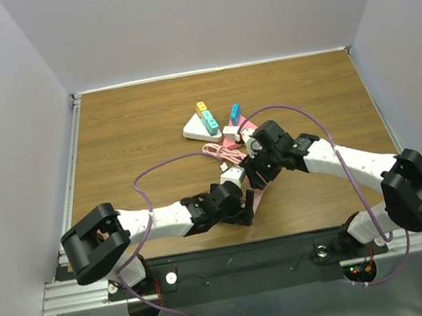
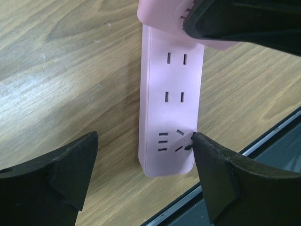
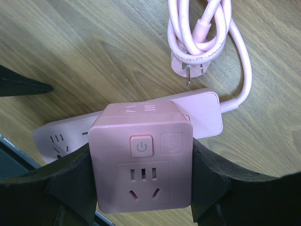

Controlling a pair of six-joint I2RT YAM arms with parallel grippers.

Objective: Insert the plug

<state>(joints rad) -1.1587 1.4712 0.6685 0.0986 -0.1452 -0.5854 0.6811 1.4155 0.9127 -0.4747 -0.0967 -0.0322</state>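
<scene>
The open fingers of my left gripper are off-centre around the power strip's near end, so next I center them and close on the power strip's sides (image 2: 143,141) before I insert the plug.
My right gripper (image 3: 141,155) is shut on a pink cube plug adapter (image 3: 141,188) with a power button and sockets on its face. It holds the cube just above a pink power strip (image 3: 202,115) lying on the wooden table. The left wrist view shows the strip (image 2: 171,94) with its sockets and the cube (image 2: 162,19) over its far end. My left gripper (image 2: 145,141) is open and straddles the strip's near end; its right finger (image 2: 211,165) touches the strip's edge. In the top view both grippers (image 1: 243,205) (image 1: 256,173) meet over the strip (image 1: 256,196).
The strip's pink cable is coiled, with its own plug (image 3: 190,68), just beyond the strip (image 1: 222,152). A white wedge-shaped block (image 1: 200,131) with yellow and teal blocks stands further back, beside a pink piece with a blue block. The table's near edge and a black rail (image 2: 263,150) lie close to the strip's end.
</scene>
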